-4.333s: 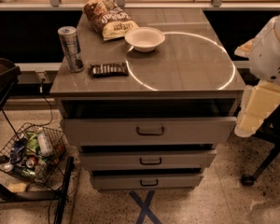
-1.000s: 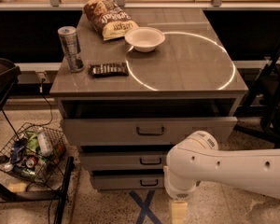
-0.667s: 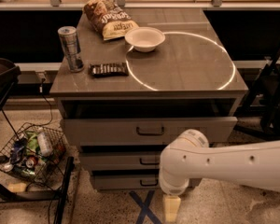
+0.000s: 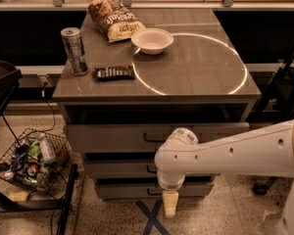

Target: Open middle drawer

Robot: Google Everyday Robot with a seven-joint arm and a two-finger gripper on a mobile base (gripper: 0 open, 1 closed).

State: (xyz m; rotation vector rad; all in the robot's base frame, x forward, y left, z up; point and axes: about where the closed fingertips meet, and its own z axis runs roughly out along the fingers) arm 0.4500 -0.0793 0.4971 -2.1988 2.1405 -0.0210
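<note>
The dark pull (image 4: 152,168) on the front of the middle drawer should be next for my gripper to move up to and close on.
The grey cabinet has three drawers. The middle drawer (image 4: 116,169) is the low flat front second from the top, and looks closed. The end of its dark pull (image 4: 151,169) shows just left of my arm. The taller top drawer (image 4: 112,137) stands slightly out. My white arm reaches in from the right and covers the centre and right of the middle drawer. My gripper (image 4: 170,203) points down in front of the bottom drawer (image 4: 122,191), just below and right of the middle pull.
On the cabinet top are a can (image 4: 74,50), a chip bag (image 4: 113,19), a white bowl (image 4: 152,40) and a dark snack bar (image 4: 114,72). A wire basket of cans and bottles (image 4: 34,160) stands on the floor at left. A blue tape cross (image 4: 152,220) marks the floor.
The arm has swung from the cabinet's right side down in front of the drawers. Over the last second the gripper moved left toward the drawer fronts.
</note>
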